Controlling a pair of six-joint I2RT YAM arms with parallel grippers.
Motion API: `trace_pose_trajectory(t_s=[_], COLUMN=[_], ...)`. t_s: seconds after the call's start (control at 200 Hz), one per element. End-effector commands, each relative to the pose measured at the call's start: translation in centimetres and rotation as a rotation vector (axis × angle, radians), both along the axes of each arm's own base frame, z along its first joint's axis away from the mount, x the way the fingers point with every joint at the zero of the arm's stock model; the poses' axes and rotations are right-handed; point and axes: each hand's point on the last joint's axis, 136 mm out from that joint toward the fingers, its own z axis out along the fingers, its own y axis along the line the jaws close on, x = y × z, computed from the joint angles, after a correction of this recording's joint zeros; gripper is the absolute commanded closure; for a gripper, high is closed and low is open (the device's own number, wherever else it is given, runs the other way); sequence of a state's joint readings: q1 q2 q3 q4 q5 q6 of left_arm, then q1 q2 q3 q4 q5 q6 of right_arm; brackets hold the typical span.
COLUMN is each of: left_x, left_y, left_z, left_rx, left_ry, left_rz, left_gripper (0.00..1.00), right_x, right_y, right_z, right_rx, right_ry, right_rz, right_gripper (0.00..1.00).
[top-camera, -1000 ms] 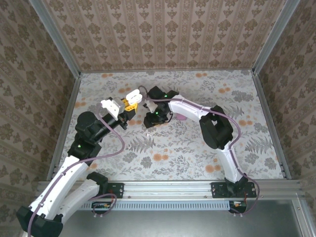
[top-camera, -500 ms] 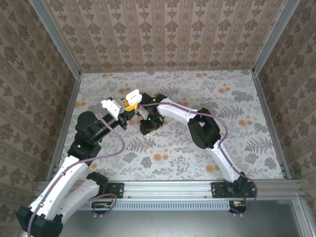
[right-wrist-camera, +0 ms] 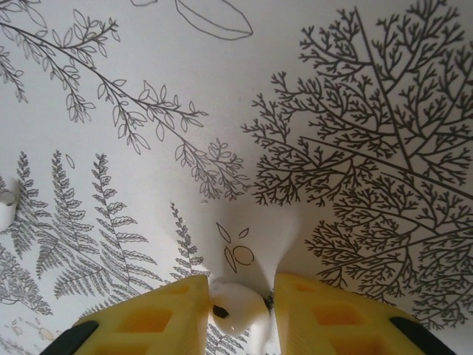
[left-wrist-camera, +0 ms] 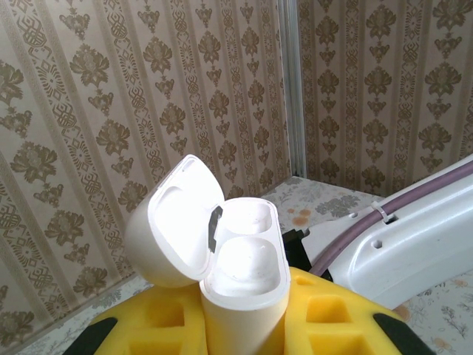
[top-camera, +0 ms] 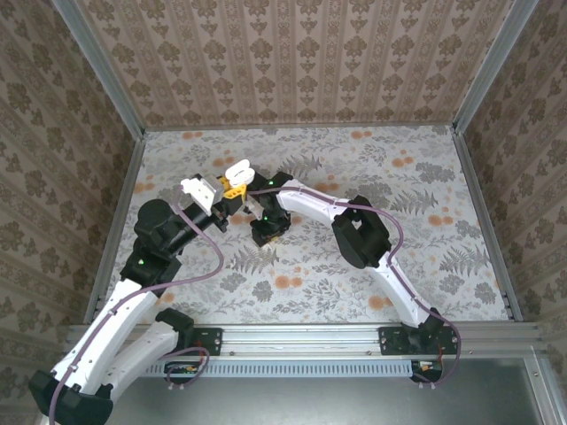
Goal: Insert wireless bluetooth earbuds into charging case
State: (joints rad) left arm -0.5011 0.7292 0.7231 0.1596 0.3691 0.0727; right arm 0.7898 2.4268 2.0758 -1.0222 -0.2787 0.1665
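My right gripper needs to set the earbud down, turn and take the earbud's head [right-wrist-camera: 244, 304] from another side, because the earbud's dark spot faces one of its fingers.
The white charging case [left-wrist-camera: 244, 285] stands upright between my left gripper's [left-wrist-camera: 244, 329] yellow fingers [left-wrist-camera: 151, 322], its lid [left-wrist-camera: 174, 222] hinged open to the left and both sockets showing. In the top view the case [top-camera: 237, 169] is held above the table's back left by the left gripper [top-camera: 232, 184]. My right gripper [right-wrist-camera: 242, 292] is down at the patterned cloth, shut on a tiny white earbud [right-wrist-camera: 240, 316] with a dark spot; the cloth puckers just ahead of its fingers. The right gripper [top-camera: 268, 232] sits just right of and nearer than the case. A second white earbud [right-wrist-camera: 4, 208] lies at the left edge.
The right arm's white link and purple cable [left-wrist-camera: 414, 237] pass close to the right of the case. A fern-print cloth [top-camera: 372, 230] covers the table, with wallpapered walls and a metal frame [top-camera: 474, 208] around it.
The right gripper has moved left and toward the near side, down to the cloth close to the left gripper. The left arm and the case have stayed still.
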Motion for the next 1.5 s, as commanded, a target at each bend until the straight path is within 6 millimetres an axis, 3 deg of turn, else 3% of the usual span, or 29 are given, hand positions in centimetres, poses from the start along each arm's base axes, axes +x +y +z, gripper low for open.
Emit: trace_pose_trajectory(t_s=[0.0,0.215,0.325,0.525,0.7,0.81,1.015,1.325,1.495], left_x=[-0.3,-0.2,0.1,0.8,1.3,1.4,1.3,1.0,0.9], left_y=[0.4,0.3,0.0,-0.9,-1.6,-1.6,-1.2,-0.8,-0.6], left_z=[2.4,2.2,2.1,1.3,0.9,0.9,0.9,0.8,1.1], left_rx=[-0.019,-0.021,-0.023,-0.026,-0.029,-0.031,-0.027,-0.019,-0.021], left_ry=[-0.061,-0.049,-0.039,-0.009,0.010,0.011,0.002,-0.005,-0.015], left_rz=[0.005,0.002,-0.005,-0.033,-0.055,-0.056,-0.031,-0.018,-0.017], left_gripper=[0.89,0.89,0.89,0.89,0.89,0.89,0.89,0.89,0.89], right_x=[-0.4,-0.2,-0.1,-1.4,-2.4,-2.1,-1.9,-3.0,-3.4], right_y=[-1.7,-3.8,-5.9,-11.1,-13.3,-12.7,-9.4,-6.6,-6.9], right_z=[-1.0,-0.5,0.2,-0.1,-0.6,0.4,2.1,1.1,0.0], right_rx=[-0.100,-0.102,-0.077,-0.087,-0.113,-0.082,-0.004,-0.025,-0.128], right_ry=[0.001,-0.020,-0.033,-0.049,-0.041,-0.036,-0.009,0.023,-0.006], right_rz=[-0.010,-0.147,-0.260,-0.422,-0.464,-0.494,-0.554,-0.558,-0.519], right_gripper=[0.71,0.74,0.74,0.74,0.72,0.71,0.53,0.48,0.49])
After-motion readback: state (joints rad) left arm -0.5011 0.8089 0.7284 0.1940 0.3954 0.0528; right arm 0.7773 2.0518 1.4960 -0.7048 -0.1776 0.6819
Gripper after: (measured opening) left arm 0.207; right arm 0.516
